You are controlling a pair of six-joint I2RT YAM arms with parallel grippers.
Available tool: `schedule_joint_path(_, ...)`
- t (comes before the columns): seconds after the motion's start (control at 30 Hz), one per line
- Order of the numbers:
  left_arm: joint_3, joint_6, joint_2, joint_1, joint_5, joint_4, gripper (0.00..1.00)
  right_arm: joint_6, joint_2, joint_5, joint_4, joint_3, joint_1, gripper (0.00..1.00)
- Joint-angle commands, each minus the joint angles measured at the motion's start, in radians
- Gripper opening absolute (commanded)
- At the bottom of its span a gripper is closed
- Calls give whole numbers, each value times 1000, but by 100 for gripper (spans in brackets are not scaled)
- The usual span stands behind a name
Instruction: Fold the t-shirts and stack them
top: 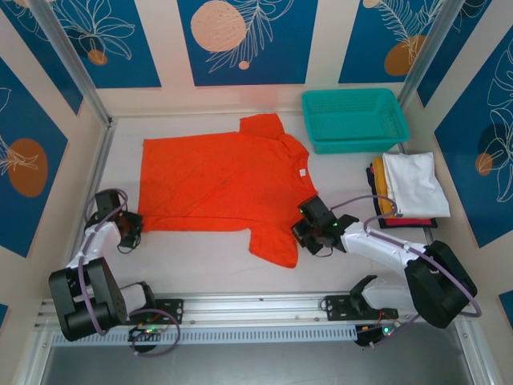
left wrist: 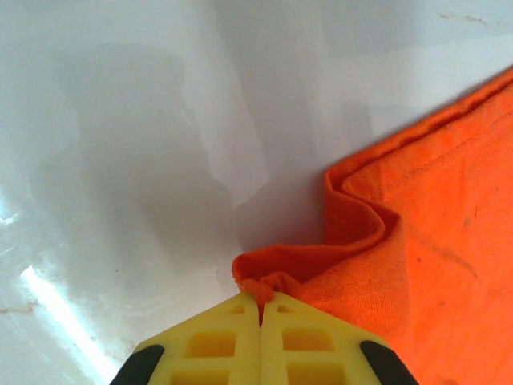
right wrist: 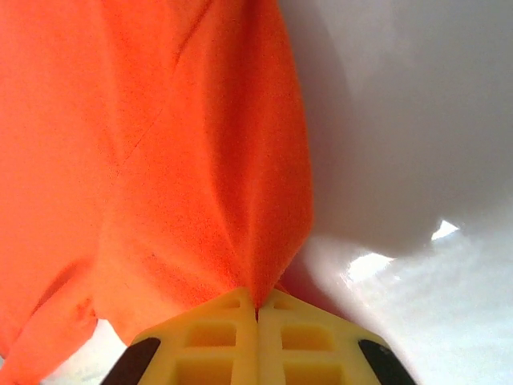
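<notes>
The near sleeve's edge is pinched by just a narrow tip in my right gripper, so next I open and take a fuller fold closer to the t-shirt's shoulder (right wrist: 274,188) before folding.
A bright orange-red t-shirt (top: 220,183) lies spread flat across the middle of the white table. My left gripper (top: 132,230) is at its near left corner, shut on the bunched hem (left wrist: 268,282) between the yellow fingers (left wrist: 216,341). My right gripper (top: 303,233) sits at the near right sleeve, shut on a pinch of that orange cloth (right wrist: 240,241), which rises in a fold from the yellow fingers (right wrist: 309,341). A stack of folded t-shirts (top: 410,186) lies at the right, white on top with mustard-yellow, red and dark edges.
A teal mesh basket (top: 354,119) stands at the back right, just behind the folded stack. Bare white tabletop (top: 200,265) runs between the shirt and the metal rail at the near edge. Blue patterned walls close the sides and back.
</notes>
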Motion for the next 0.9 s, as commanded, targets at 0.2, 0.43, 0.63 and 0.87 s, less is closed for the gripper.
schedule_joint_path(0.2,-4,10,-1,14,6,-27,0,59,-2,34,-49,-36,31,43)
schedule_joint_path(0.43,-6,13,10,14,6,-16,0,72,30,7,-18,-26,50,34)
schedule_joint_path(0.63,-11,12,20,13,10,-1,0,77,34,13,-4,-22,63,33)
schedule_joint_path(0.87,-12,13,21,13,12,5,0,55,34,32,9,-36,49,5)
